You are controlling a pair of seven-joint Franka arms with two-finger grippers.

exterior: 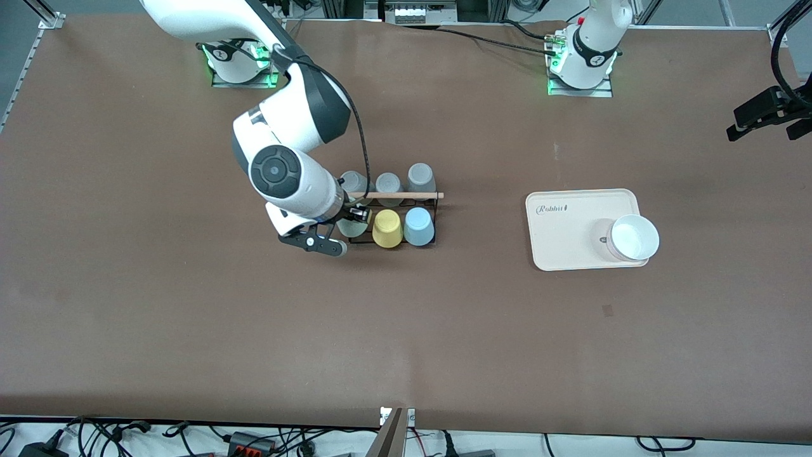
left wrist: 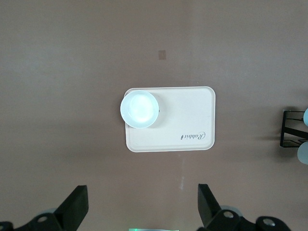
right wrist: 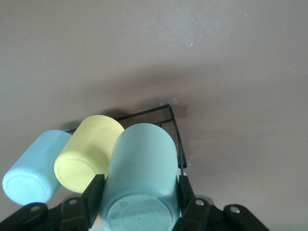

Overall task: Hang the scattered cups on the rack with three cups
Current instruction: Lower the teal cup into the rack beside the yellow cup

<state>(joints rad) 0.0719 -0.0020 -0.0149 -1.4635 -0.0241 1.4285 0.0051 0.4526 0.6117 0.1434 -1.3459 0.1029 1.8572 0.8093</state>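
My right gripper will release the pale mint green cup on the black wire rack's end [exterior: 356, 228] [right wrist: 150, 161] next to the yellow cup.
My right gripper [exterior: 346, 223] is shut on the pale mint green cup [exterior: 350, 227], its fingers [right wrist: 94, 188] on both sides of the cup [right wrist: 139, 163]. The cup is held upside down at the end of the black wire rack [exterior: 438, 209] toward the right arm's end, beside the yellow cup [exterior: 387, 228]. I cannot tell whether it sits on a peg. The light blue cup [exterior: 419, 226] stands inverted on the rack next to the yellow one. The wooden dowel [exterior: 396, 195] runs across the top. My left gripper [left wrist: 142, 190] is open and empty, high over the table, waiting.
Three grey cups [exterior: 388, 184] sit in the rack's row farther from the front camera. A cream tray [exterior: 571, 247] with a white bowl [exterior: 634, 238] lies toward the left arm's end. My black left gripper juts in at that end's edge.
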